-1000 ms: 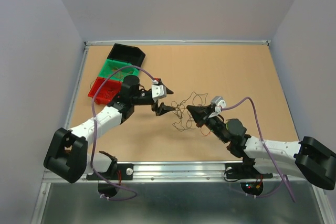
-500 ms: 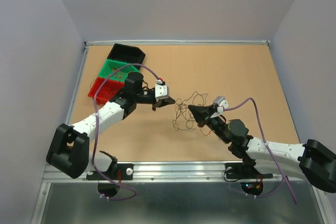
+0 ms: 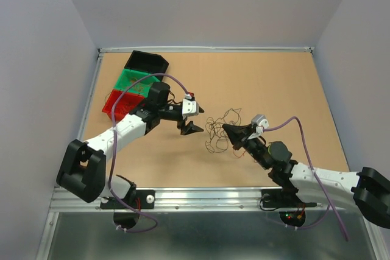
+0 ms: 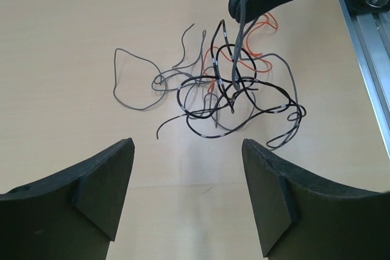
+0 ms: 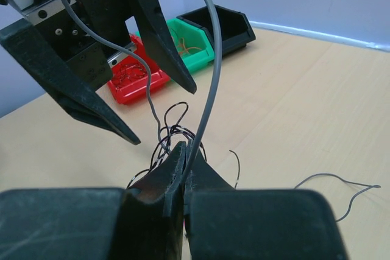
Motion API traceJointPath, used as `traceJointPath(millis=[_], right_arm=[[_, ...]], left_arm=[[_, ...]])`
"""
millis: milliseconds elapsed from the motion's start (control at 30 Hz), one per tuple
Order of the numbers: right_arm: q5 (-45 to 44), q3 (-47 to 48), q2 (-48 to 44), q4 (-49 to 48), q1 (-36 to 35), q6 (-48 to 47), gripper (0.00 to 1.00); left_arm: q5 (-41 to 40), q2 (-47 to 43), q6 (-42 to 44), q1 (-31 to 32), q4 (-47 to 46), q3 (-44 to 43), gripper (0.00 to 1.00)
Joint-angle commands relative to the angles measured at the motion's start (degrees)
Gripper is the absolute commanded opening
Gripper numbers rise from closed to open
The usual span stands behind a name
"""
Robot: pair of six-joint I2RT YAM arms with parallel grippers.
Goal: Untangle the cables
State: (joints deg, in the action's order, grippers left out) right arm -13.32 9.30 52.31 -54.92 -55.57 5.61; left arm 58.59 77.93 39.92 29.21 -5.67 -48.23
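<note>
The black wire is tangled with the grey wire in the robot's right gripper, so the left gripper should grab the black loops [image 4: 182, 97] and pull them free.
The cables [image 3: 218, 129] are a loose tangle of thin black, grey and orange wires on the tan table, seen in the left wrist view [image 4: 228, 89] too. My right gripper [image 3: 228, 129] is shut on a grey wire [image 5: 210, 77] that rises from its tips [image 5: 185, 149], at the tangle's right edge. My left gripper [image 3: 190, 119] is open and empty, just left of the tangle; its fingers [image 4: 100, 178] hang above bare table with the wires ahead of them.
A black bin [image 3: 146, 62], a green bin [image 3: 133, 80] and a red bin [image 3: 119, 105] stand in a row at the table's far left. The red bin [image 5: 131, 74] holds thin wires. A metal rail [image 3: 201, 196] runs along the near edge.
My left gripper has closed and opened again beside the tangle. My right gripper has drawn back to the right, still shut on the wire, pulling the tangle along.
</note>
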Motion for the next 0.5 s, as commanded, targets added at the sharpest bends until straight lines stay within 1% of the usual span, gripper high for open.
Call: traceJointPath(millis=[0, 133, 467], right_arm=[[-0.7, 0.1, -1.4, 0.6, -0.2, -0.1, 0.00], [1.0, 1.2, -1.9, 1.3, -0.2, -0.1, 0.01], [5.6, 5.9, -0.2, 4.3, -0.2, -0.4, 0.00]], left_arm=[[1.6, -4.4, 3.3, 1.9, -0.7, 1.7, 0.84], [1.4, -4.8, 3.0, 2.7, -1.4, 2.3, 0.84], [1.1, -2.3, 2.5, 4.9, -0.9, 1.3, 0.84]])
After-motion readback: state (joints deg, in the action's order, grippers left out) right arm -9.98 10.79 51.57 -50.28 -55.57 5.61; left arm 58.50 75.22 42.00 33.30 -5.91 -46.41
